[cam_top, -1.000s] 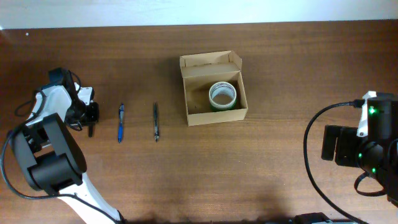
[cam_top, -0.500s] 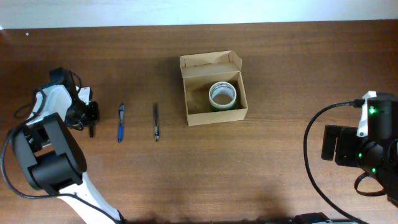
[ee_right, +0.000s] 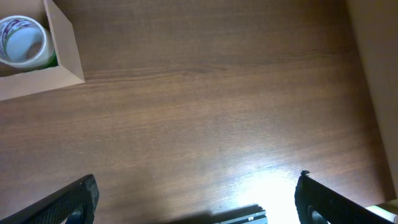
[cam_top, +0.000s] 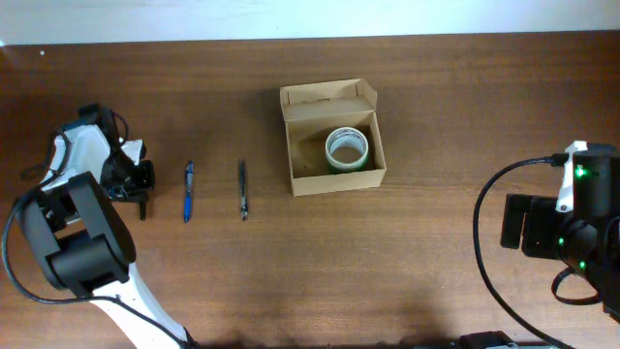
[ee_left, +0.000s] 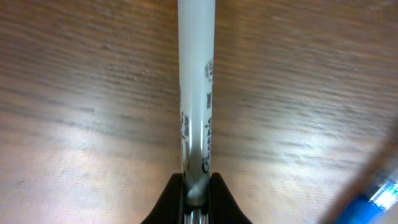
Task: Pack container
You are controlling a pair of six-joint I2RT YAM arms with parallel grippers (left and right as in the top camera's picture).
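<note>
Next, my left gripper lets go of the white pen inside the open container [cam_top: 334, 158], against the green-and-white tape roll.
The container [cam_top: 332, 138], a tan cardboard box with its flap lid folded back, stands open at the table's middle. A green-and-white tape roll [cam_top: 346, 148] lies inside it. At the far left, my left gripper [cam_top: 136, 186] is shut on a white pen [ee_left: 196, 93] with black print, which runs straight out from the black fingers [ee_left: 171, 202] just above the wood. The gripper [ee_left: 197, 194] pinches the pen near its middle. My right gripper [ee_right: 196, 205] stands wide open over bare wood at the right, with nothing between its fingers. The container [ee_right: 62, 56] and tape roll [ee_right: 23, 40] show at its upper left.
A blue pen [cam_top: 188, 190] and a black pen [cam_top: 242, 188] lie parallel on the table between my left gripper and the box. The blue pen [ee_left: 379, 196] shows blurred beside the held pen. The table's far edge runs behind the box.
The left wrist has shifted slightly while keeping its grip on the white pen. The right arm, the pens and the box have not moved.
</note>
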